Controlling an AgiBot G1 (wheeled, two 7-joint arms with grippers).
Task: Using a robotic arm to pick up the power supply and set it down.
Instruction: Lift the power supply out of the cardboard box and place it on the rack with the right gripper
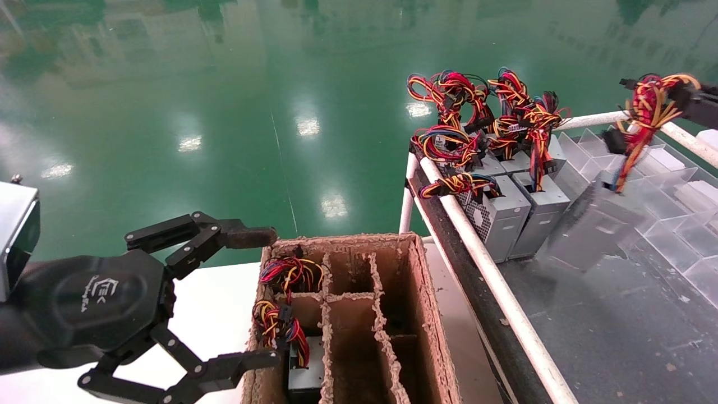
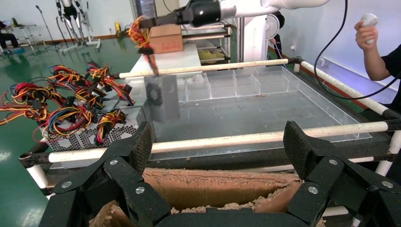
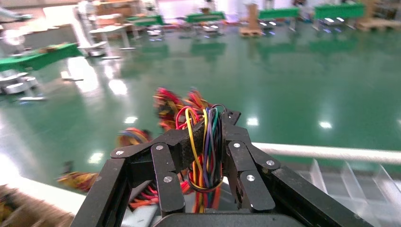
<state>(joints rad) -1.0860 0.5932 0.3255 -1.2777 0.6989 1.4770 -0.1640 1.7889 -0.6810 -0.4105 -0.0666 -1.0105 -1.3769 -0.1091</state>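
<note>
My right gripper needs to release the grey power supply against the standing power supplies, toward the clear plastic dividers (image 1: pixel 564 223).
A grey power supply (image 1: pixel 594 224) hangs tilted above the dark bench, held by its looped wire bundle (image 1: pixel 645 109). My right gripper (image 1: pixel 680 92) is shut on that bundle at the far right. In the right wrist view the wires (image 3: pixel 209 156) run between the closed fingers of the right gripper (image 3: pixel 208 127). The left wrist view shows the hanging power supply (image 2: pixel 162 97) under the white robotic arm (image 2: pixel 246 8). My left gripper (image 1: pixel 263 297) stands open and empty beside the cardboard box (image 1: pixel 426 314); its pads (image 2: pixel 142 146) are spread wide.
Several more power supplies (image 1: pixel 505 213) stand behind the white pipe rail (image 1: pixel 482 264). Two wired units (image 1: pixel 286 275) sit in the box's compartments. Clear plastic dividers (image 1: pixel 662 185) line the far side of the bench. A person (image 2: pixel 378 52) stands to one side.
</note>
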